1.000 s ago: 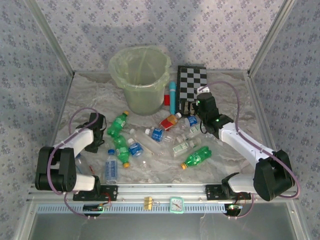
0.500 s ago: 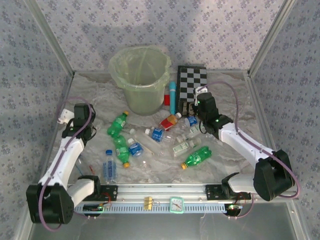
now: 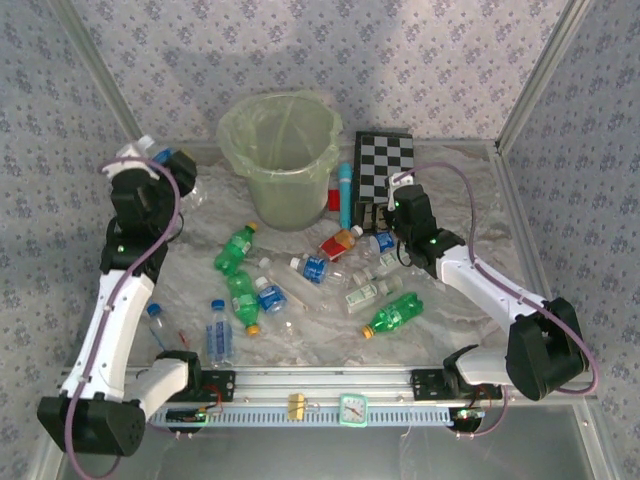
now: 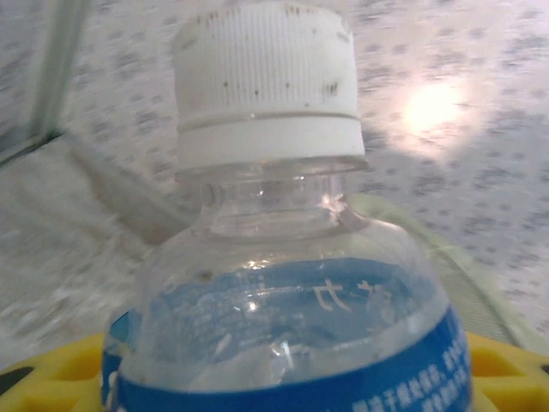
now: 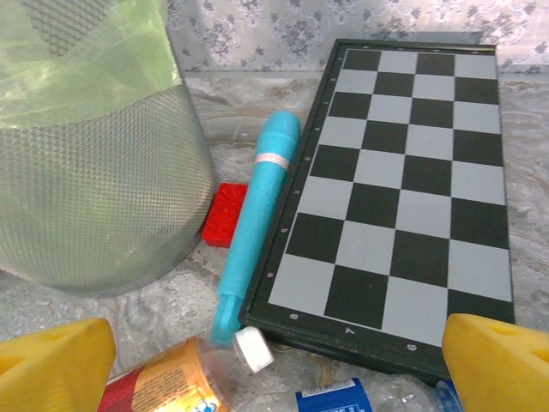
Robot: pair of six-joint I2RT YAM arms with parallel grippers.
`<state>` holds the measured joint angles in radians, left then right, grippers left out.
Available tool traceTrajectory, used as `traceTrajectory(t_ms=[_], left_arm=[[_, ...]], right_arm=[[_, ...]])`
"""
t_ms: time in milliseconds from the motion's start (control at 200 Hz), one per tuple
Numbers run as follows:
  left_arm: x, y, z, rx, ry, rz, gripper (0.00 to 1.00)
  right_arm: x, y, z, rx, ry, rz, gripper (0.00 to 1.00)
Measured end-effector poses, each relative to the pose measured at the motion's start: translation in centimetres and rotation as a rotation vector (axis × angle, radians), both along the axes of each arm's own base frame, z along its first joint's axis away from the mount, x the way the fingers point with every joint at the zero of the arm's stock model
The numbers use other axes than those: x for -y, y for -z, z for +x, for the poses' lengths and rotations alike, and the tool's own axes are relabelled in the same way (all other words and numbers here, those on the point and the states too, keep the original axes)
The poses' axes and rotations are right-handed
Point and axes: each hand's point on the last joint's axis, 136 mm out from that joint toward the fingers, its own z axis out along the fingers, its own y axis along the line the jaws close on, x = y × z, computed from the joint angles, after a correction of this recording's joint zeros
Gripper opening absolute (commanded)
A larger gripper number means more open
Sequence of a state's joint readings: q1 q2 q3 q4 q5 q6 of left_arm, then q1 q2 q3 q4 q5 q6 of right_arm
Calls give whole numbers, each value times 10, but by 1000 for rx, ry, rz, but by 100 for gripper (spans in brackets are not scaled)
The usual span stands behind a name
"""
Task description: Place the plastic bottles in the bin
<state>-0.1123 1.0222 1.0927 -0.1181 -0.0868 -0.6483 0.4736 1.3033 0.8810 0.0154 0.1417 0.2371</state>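
Observation:
My left gripper should release the clear bottle inside the bin's pale green bag (image 3: 283, 170), toward the near rim of the bin.
My left gripper (image 3: 175, 172) hangs raised at the back left, left of the bin (image 3: 285, 160), shut on a clear bottle (image 4: 274, 318) with a blue label and a white cap. That bottle stands close before the left wrist camera, between yellow fingers (image 4: 506, 365). Loose bottles lie mid-table: green ones (image 3: 234, 250) (image 3: 243, 297) (image 3: 393, 314), blue-labelled ones (image 3: 312, 268) (image 3: 221, 335), and a red-labelled one (image 3: 340, 243). My right gripper (image 3: 385, 228) is open just above the bottles by the checkerboard's near edge, its fingers (image 5: 51, 360) wide apart with the red-labelled bottle (image 5: 163, 386) between them.
A black-and-white checkerboard (image 3: 383, 168) lies at the back right. A teal tube (image 5: 257, 215) and a red block (image 5: 225, 215) sit between it and the bin (image 5: 86, 172). Patterned walls and metal posts enclose the table. A small clear bottle (image 3: 157, 322) lies near the left arm.
My left arm rose from the table's left side and swung back toward the bin, carrying the blue-labelled bottle. The right arm has barely moved.

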Motion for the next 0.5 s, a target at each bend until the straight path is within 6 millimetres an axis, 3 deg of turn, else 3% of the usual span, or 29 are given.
traceTrajectory(t_ms=[140, 235, 375, 500], left_arm=[[49, -40, 25, 75, 162, 78, 32], [82, -54, 43, 97, 266, 113, 32], [127, -56, 71, 90, 383, 171, 33], [161, -40, 96, 31, 460, 219, 34]], right_arm=[[-11, 1, -4, -6, -70, 6, 100], [-17, 1, -8, -9, -114, 8, 100], [-22, 6, -19, -19, -166, 18, 100], [-22, 9, -28, -24, -190, 25, 100]])
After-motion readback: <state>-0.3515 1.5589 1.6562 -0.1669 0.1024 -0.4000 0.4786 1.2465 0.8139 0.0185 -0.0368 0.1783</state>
